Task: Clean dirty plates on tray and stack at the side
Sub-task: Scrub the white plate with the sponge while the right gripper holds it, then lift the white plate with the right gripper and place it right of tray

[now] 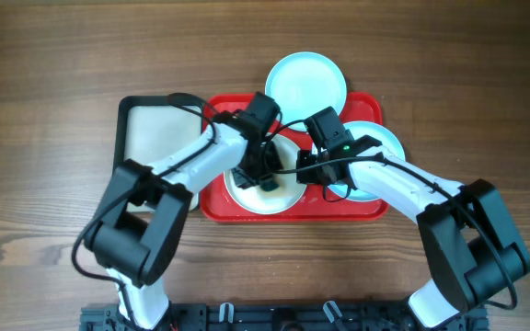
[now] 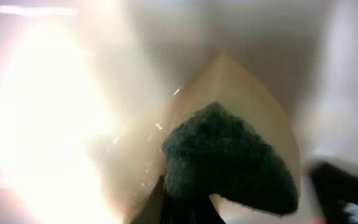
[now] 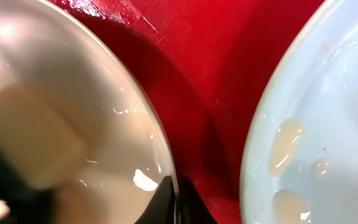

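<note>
Next, my left gripper puts the green-and-yellow sponge down on the front half of the black-rimmed tray's pale inside (image 1: 167,183).
A white plate (image 1: 247,196) lies at the front of the red tray (image 1: 375,208). My left gripper (image 1: 263,176) is shut on a green-and-yellow sponge (image 2: 229,158) and presses it onto that plate (image 2: 61,124). My right gripper (image 3: 178,199) is shut on the white plate's rim (image 3: 160,155), at the plate's right side in the overhead view (image 1: 307,168). A pale blue plate (image 1: 380,138) with pale smears (image 3: 303,143) lies at the tray's right edge. Another pale blue plate (image 1: 305,83) lies at the tray's far edge, half off it.
A smaller black-rimmed tray with a pale inside (image 1: 150,138) sits left of the red tray. Wooden table (image 1: 44,184) surrounds both.
</note>
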